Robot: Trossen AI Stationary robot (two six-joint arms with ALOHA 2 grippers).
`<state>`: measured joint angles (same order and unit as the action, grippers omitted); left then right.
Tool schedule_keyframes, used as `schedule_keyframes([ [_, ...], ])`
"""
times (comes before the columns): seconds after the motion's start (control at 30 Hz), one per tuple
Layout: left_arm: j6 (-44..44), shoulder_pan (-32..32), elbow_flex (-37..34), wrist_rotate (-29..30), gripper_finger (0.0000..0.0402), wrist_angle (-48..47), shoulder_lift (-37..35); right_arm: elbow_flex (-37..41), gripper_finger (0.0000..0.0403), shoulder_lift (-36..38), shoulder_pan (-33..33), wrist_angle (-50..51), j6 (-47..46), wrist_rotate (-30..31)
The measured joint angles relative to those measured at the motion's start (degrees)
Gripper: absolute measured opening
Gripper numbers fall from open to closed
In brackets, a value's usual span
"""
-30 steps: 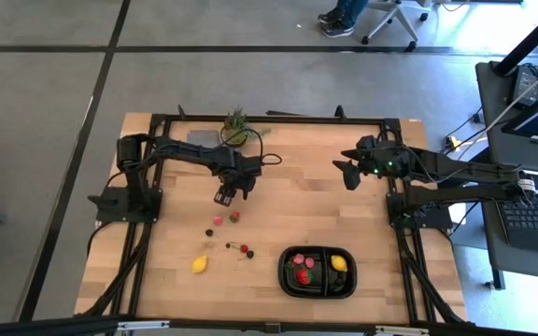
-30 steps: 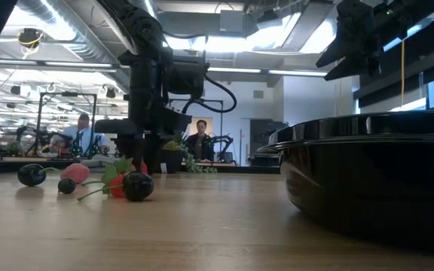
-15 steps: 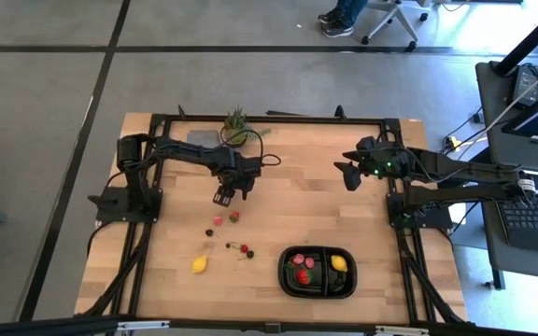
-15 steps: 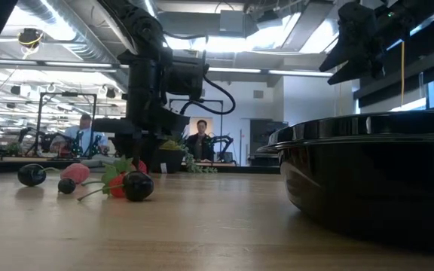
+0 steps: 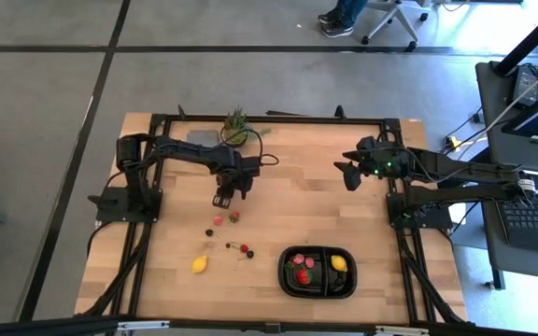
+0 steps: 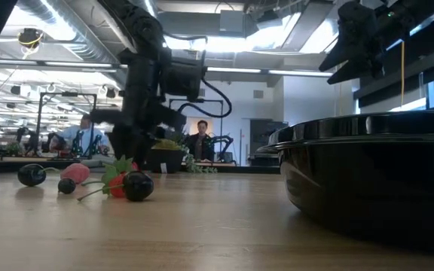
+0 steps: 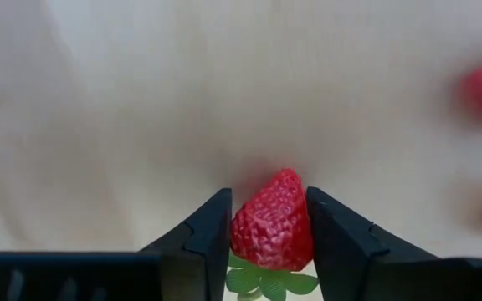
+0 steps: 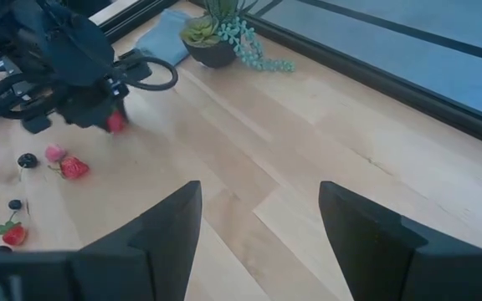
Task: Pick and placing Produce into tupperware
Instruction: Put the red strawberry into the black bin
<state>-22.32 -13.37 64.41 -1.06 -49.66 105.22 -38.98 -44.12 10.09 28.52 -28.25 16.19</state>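
Observation:
The red strawberry will leave my left gripper beside the big strawberry in the black tupperware (image 5: 293,273), away from its lemon.
My left gripper (image 5: 220,198) is shut on a red strawberry (image 7: 271,227) over the table's far left half; it also shows in the right wrist view (image 8: 114,122). On the table nearer lie another strawberry (image 5: 234,217), a pink bit (image 5: 218,221), dark cherries (image 5: 241,250) and a yellow lemon (image 5: 199,264). The black tupperware (image 5: 288,276) stands at the near right and holds red strawberries and a lemon (image 5: 339,263). My right gripper (image 8: 258,226) is open and empty, high over the table's far right (image 5: 348,175). My left gripper pinches the strawberry's two sides (image 7: 239,232) between its two fingers (image 7: 203,238). The fingers point down at the table. The strawberry's tip points down away from the wrist, and its green leaves (image 7: 258,280) sit back between the fingers. It appears still down at the table.
A green potted plant (image 5: 236,126) and a grey cloth (image 5: 202,137) sit at the far edge behind my left arm. Bare wood lies between the two arms and between the loose fruit and the tupperware (image 6: 368,173). People show in the room beyond.
My left gripper has tipped and swung a little at the wrist, blurred in the low view, and its fingers have just shut on the strawberry. The loose fruit on the table and the tupperware have stayed where they were.

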Motion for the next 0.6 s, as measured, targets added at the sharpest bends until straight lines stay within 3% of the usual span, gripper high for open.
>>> schedule_keyframes([
  [0.23, 8.99, 0.04, 9.96, -14.30, 0.0125, -0.43, -0.10, 0.00, 0.0244, 0.00, 0.01, -1.07, 0.04, -0.01],
  [0.47, 21.10, 1.95, 19.80, -33.64, 0.0125, 13.85, -0.18, 0.00, 0.0244, 0.00, 0.00, -1.31, 0.11, -1.24],
  [0.53, 24.33, 4.30, 21.49, -35.65, 0.0125, 19.67, -0.18, 0.00, 0.0244, 0.00, 0.00, -1.35, 0.11, -1.33],
  [0.6, 25.47, 7.36, 22.77, -34.11, 0.0125, 23.75, -0.18, 0.00, 0.0244, 0.00, 0.02, -1.32, 0.13, -1.33],
])
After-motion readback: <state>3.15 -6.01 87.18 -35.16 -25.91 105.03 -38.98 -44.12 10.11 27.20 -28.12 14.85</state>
